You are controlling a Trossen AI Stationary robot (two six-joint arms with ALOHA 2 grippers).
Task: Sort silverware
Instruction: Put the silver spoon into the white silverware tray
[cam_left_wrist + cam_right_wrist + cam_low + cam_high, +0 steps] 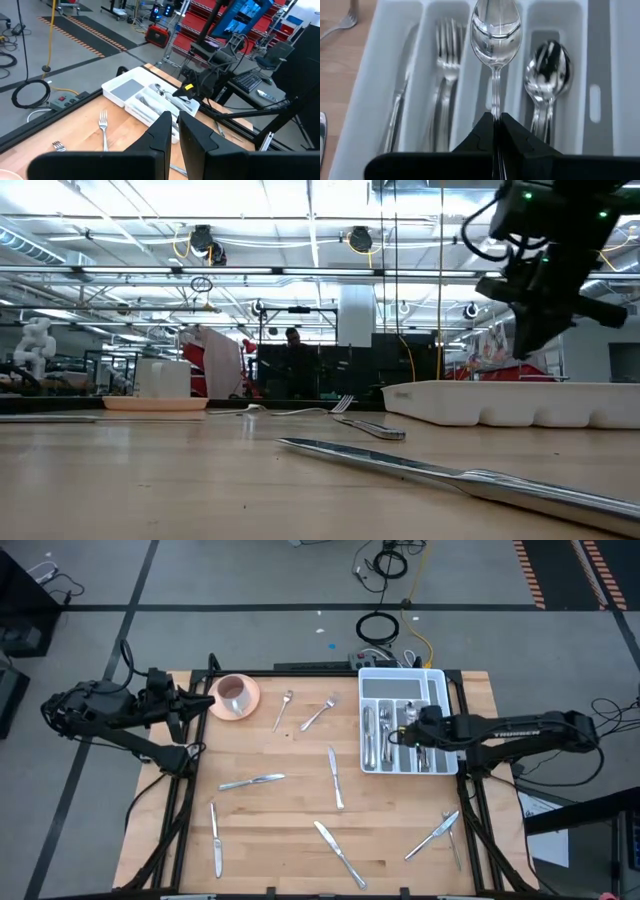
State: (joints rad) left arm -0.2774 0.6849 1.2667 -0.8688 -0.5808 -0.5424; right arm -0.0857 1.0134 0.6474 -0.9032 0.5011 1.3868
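Note:
The spoon, now held over the tray, will be let go by my right gripper on top of the spoons (422, 739) (544, 105) that lie together in the white tray.
Silverware lies scattered on the wooden table (300, 810): forks (283, 710) (319, 715) at the back, knives (252, 781) (335, 777) (215, 838) (339, 853) in the middle and front. The white compartmented tray (440, 690) at the back right holds a knife (395, 115), forks (447, 75) and spoons (547, 70). My right gripper (410, 732) hovers over the tray, shut on a spoon (496, 30). My left gripper (172, 135) waits at the table's left edge beside the pink plate (235, 695), its fingers together with nothing between them. My right gripper pinches the spoon's handle (495, 107) between its two fingers. The fingers slant down from the table's right side, and the spoon sticks out ahead along them. Its bowl (496, 35) faces up, above the empty compartment between the fork and spoon compartments.
Two more pieces (435, 835) lie crossed near the front right corner. A knife (450, 475) lies close in the low view, with a fork (345, 408) and the tray (520, 402) behind it. Cables (380, 628) lie on the floor beyond the far edge.

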